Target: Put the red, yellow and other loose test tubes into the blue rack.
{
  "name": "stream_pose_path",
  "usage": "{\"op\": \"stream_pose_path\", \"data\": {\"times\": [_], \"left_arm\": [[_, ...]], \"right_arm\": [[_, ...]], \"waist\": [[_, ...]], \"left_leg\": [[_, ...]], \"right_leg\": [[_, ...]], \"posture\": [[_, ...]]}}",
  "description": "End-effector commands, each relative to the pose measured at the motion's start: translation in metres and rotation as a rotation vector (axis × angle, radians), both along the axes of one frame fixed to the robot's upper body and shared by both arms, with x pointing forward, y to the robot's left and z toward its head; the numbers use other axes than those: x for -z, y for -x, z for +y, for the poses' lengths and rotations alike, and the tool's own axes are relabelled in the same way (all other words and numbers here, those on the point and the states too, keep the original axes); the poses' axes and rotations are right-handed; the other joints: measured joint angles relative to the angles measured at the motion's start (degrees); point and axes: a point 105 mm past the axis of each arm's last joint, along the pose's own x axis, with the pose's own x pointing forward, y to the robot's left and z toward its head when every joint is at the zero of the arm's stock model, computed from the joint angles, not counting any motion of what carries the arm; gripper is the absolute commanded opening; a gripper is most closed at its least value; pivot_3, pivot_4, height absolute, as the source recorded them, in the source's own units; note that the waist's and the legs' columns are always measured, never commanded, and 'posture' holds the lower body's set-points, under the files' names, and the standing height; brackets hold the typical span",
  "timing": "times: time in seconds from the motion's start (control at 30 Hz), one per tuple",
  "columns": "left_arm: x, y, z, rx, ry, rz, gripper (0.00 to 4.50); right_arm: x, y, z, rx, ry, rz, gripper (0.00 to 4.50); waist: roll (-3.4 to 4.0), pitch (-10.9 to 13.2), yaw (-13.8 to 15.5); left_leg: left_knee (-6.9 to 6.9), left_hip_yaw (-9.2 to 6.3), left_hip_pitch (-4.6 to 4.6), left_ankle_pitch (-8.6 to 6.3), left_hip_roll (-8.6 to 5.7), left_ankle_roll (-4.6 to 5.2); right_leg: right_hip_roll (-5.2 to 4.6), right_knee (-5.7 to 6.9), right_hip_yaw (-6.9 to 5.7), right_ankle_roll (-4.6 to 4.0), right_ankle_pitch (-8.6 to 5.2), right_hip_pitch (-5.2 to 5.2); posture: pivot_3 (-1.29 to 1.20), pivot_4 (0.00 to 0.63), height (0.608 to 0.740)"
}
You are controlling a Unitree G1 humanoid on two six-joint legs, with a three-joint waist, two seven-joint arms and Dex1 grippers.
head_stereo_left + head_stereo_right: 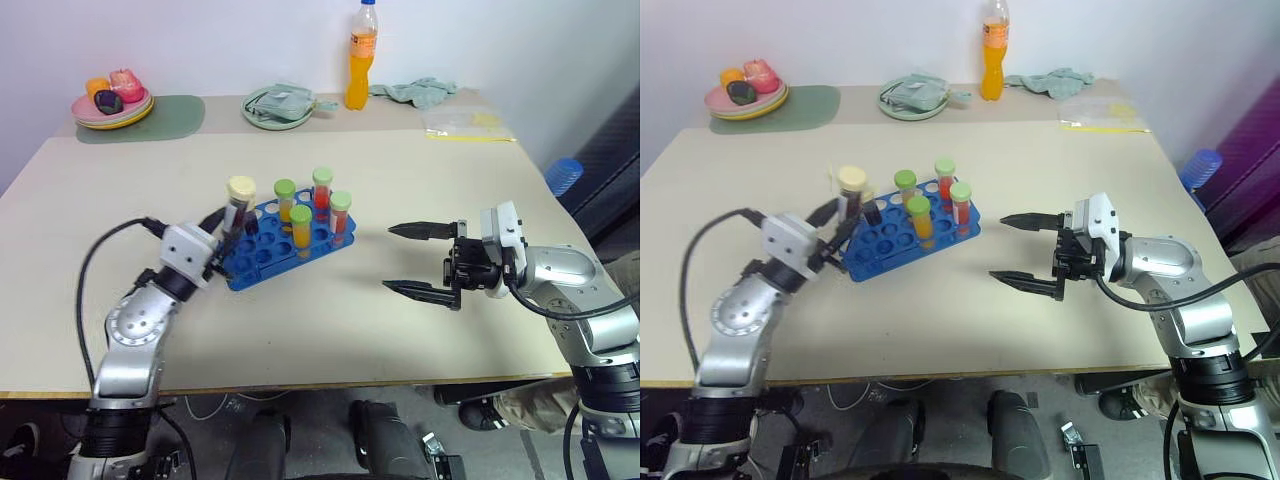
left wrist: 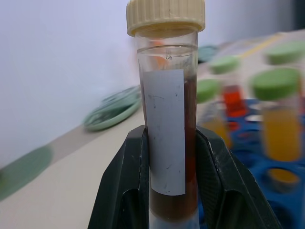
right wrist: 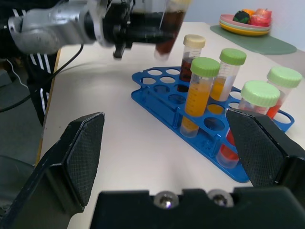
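Observation:
I should release the cream-capped dark tube with my left gripper in an empty near-row hole (image 1: 264, 257), near the front yellow tube.
My left gripper (image 1: 230, 225) is shut on a clear tube of dark brown liquid with a cream cap (image 1: 240, 198). It holds the tube upright just over the left end of the blue rack (image 1: 262, 262). The left wrist view shows the black fingers (image 2: 131, 181) clamped on the tube (image 2: 167, 143) at the lower part of its white label. Several green-capped tubes stand in the rack, some yellow-orange (image 1: 301, 228), some red (image 1: 322, 190). Another cream-capped dark tube (image 3: 193, 52) stands in the rack (image 3: 157, 90). My right gripper (image 1: 387, 258) hovers open and empty to the right of the rack, pointing at it.
Along the table's far edge are a tall orange drink bottle (image 1: 362, 55), a plate of toy fruit (image 1: 112, 100) on a green mat (image 1: 170, 115), a green dish with cloth (image 1: 280, 105), a rag (image 1: 415, 92) and a plastic bag (image 1: 470, 125).

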Motion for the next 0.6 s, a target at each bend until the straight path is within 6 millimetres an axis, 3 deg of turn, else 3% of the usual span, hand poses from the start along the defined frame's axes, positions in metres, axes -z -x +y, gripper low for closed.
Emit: {"op": "stream_pose_path", "data": {"times": [0.03,0.43,0.6], "left_arm": [[0.001,-0.003,-0.013,0.019,-0.005,-0.059,0.78],[0.031,0.001,-0.042,0.110,0.068,0.009,0.78],[0.040,0.005,-0.040,0.115,0.102,0.057,0.78]], "right_arm": [[-0.011,0.004,-0.001,0.005,-0.002,-0.056,4.50],[-0.013,0.005,-0.004,0.030,-0.002,-0.066,4.50],[-0.013,0.005,-0.005,0.034,0.003,-0.072,4.50]], "waist": [[0.00,0.00,0.00],[0.04,-0.02,0.09],[0.08,-0.06,0.00]], "left_leg": [[0.00,0.00,0.00,0.00,0.00,0.00],[0.01,-0.01,0.02,0.00,0.00,0.00],[0.00,-0.01,0.05,0.00,0.00,0.00]], "right_leg": [[0.00,0.01,0.00,0.00,0.00,0.00],[0.00,0.01,0.00,0.02,0.01,0.04],[0.01,0.02,0.00,0.02,0.00,0.05]], "posture": [[0.00,0.150,0.740],[0.00,0.150,0.740],[0.00,0.150,0.740]]}}
